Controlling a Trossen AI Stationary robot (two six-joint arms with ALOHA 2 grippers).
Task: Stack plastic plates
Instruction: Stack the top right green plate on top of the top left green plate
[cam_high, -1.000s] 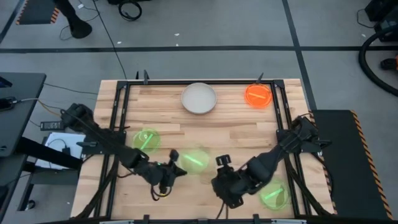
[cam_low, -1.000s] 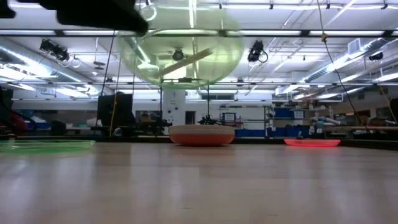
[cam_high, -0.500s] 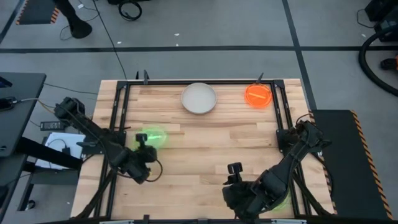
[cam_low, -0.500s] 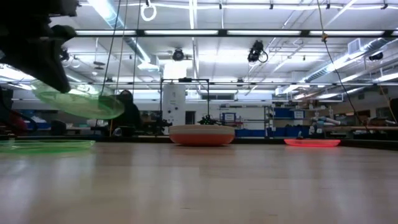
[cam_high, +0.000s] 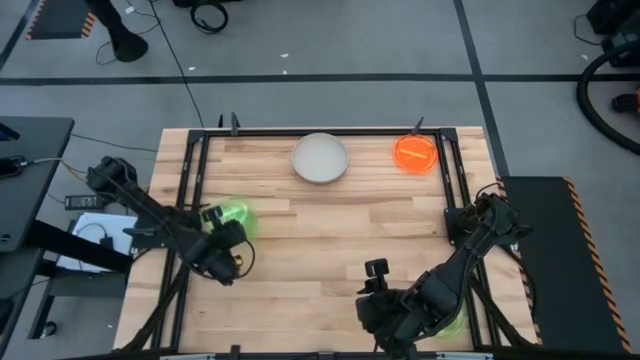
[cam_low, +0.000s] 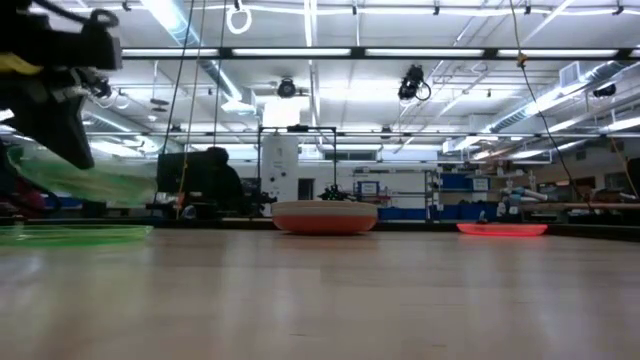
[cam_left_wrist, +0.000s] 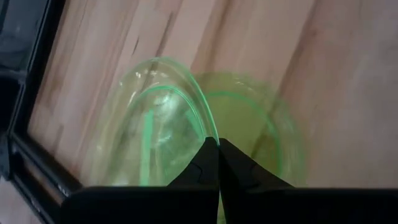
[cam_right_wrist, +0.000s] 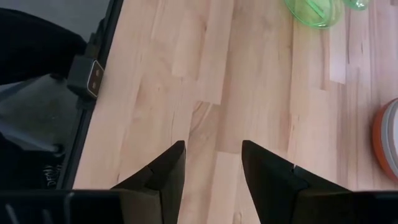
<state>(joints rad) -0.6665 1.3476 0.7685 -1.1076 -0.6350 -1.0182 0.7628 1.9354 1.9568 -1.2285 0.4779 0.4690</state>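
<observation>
The green plate held in my left gripper should be released on top of the green plate (cam_high: 236, 221) (cam_left_wrist: 231, 148) that is lying flat just beneath it.
My left gripper (cam_high: 231, 233) is shut on a translucent neon green plate (cam_left_wrist: 155, 124) and holds it tilted just above a second green plate (cam_left_wrist: 264, 134) that lies flat on the table's left side (cam_low: 75, 234). The held plate also shows in the low view (cam_low: 90, 180). My right gripper (cam_right_wrist: 211, 155) is open and empty over bare wood near the table's near edge (cam_high: 385, 300). An off-white plate (cam_high: 320, 158) sits on a rust-red one (cam_low: 325, 222) at the far middle. An orange plate (cam_high: 415, 153) lies at the far right. My left gripper pinches the held green plate's rim (cam_left_wrist: 208, 134) between its two shut fingers, at the plate's near edge. The fingers come from the table's left side, slanting down. The plate is lifted clear and tilted, its far part lower, over the green plate on the table.
A third green plate (cam_high: 455, 322) lies at the near right, partly under my right arm. A black frame (cam_high: 190, 180) runs along the table's sides. Bare wood lies open across the middle of the table (cam_high: 340, 230).
My left gripper has carried the green plate from the table's near middle toward its left edge and lowered it, tilted, over the green plate lying there. My right gripper has drawn back toward the near edge.
</observation>
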